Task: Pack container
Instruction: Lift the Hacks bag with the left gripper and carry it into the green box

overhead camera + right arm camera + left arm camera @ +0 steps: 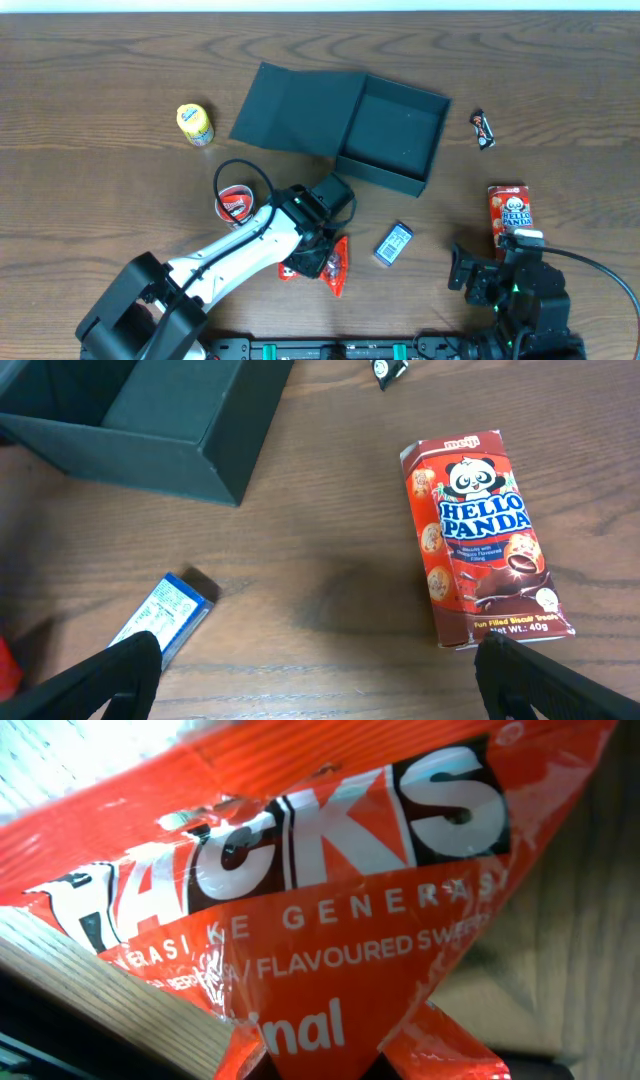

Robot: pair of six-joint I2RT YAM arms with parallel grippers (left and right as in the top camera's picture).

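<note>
I should release the snack bag from my left gripper inside the open container (386, 121), near the container's edge joining its flap lid.
The container (390, 135) is a dark teal-black square box, open, with its flap lid (295, 105) laid out to the left; its corner shows in the right wrist view (150, 430). My left gripper (318, 258) is shut on an orange snack bag (335, 265), which fills the left wrist view (330, 900). My right gripper (490, 275) is open and empty above bare table; its finger tips show in the right wrist view (320, 680), between a small blue packet (165, 615) and a red Hello Panda box (480, 540).
A yellow can (195, 124) stands at the left. A red-and-white round can (234, 203) sits by the left arm. The blue packet (393, 243) lies in front of the container. The Hello Panda box (510, 212) and a small black wrapped sweet (482, 128) lie at the right.
</note>
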